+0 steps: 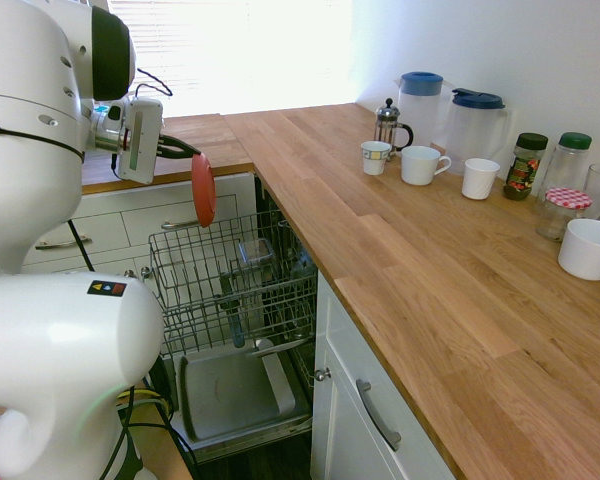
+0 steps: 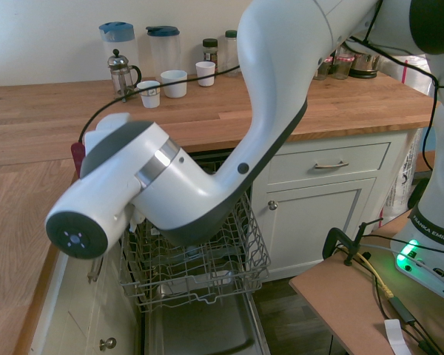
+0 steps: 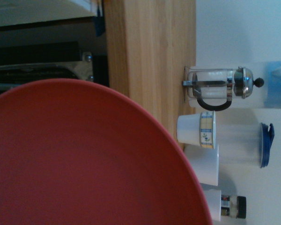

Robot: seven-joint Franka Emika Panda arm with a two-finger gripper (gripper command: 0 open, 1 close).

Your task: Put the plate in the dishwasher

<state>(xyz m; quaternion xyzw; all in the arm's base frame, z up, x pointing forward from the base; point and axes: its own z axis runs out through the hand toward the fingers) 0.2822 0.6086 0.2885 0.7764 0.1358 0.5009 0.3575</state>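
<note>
Next, I set the coral-red plate down and let go of it in the middle of the dishwasher's pulled-out wire rack [image 2: 180,235]. The plate now hangs high above about the middle of the rack.
The coral-red plate [image 1: 202,190] hangs on edge, upright, high above about the middle of the pulled-out wire rack [image 1: 235,280] of the open dishwasher. My gripper [image 1: 192,155] reaches in from the left and is shut on the plate's upper rim. The grey inner door panel [image 1: 230,392] lies folded down below the rack. In the wrist view the plate [image 3: 84,159] fills the lower left of the picture. From the other side my arm hides the plate, and only a dark red piece on a cable [image 2: 78,157] shows beside my gripper.
The wooden counter [image 1: 400,250] runs along the dishwasher's right side. It holds a French press [image 1: 387,122], two blue-lidded jugs [image 1: 420,100], cups [image 1: 420,165], jars [image 1: 525,165] and a white bowl [image 1: 590,248]. White drawers [image 1: 130,225] stand behind the rack.
</note>
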